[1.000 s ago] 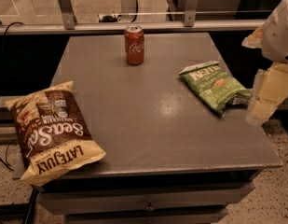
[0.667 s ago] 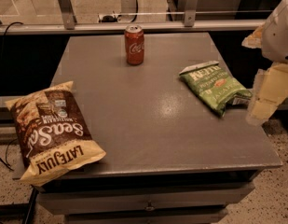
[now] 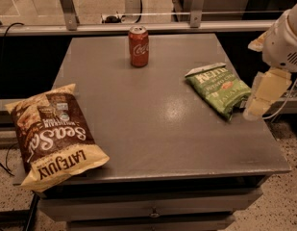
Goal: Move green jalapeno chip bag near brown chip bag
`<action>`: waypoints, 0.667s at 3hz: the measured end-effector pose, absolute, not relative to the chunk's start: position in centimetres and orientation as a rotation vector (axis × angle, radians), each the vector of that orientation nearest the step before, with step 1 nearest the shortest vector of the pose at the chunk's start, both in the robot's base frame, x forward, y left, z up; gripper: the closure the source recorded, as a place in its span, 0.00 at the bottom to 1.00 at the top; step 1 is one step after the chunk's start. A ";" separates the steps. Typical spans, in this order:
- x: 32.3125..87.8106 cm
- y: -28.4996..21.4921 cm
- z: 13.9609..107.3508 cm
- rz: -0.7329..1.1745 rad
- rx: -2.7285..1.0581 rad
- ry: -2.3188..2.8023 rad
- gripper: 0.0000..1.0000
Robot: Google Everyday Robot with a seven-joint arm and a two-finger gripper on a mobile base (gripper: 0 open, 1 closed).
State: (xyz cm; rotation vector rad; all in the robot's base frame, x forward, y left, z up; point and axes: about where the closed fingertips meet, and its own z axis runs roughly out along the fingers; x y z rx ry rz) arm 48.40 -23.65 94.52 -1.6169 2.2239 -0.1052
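Note:
My gripper moves to the green jalapeno chip bag next and closes on the bag's near end [image 3: 238,102], opposite its white top band.
The green jalapeno chip bag [image 3: 219,88] lies flat on the right side of the grey table [image 3: 153,119], white top band toward the back. The brown chip bag [image 3: 54,134] lies at the front left corner and hangs partly over the table's edge. My gripper [image 3: 251,110] hangs at the table's right edge, just right of the green bag's near end and pointing down-left. It holds nothing that I can see.
A red Coca-Cola can [image 3: 138,46] stands upright at the back middle of the table. A metal rail [image 3: 138,28] runs behind the table. The table's front has a drawer [image 3: 153,211]. Cables lie on the floor at the left.
My gripper has shifted a little to the left, closer to the green bag. Both bags and the can have not moved.

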 end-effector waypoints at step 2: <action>54.5 -26.0 89.6 -0.002 -1.368 2.272 0.00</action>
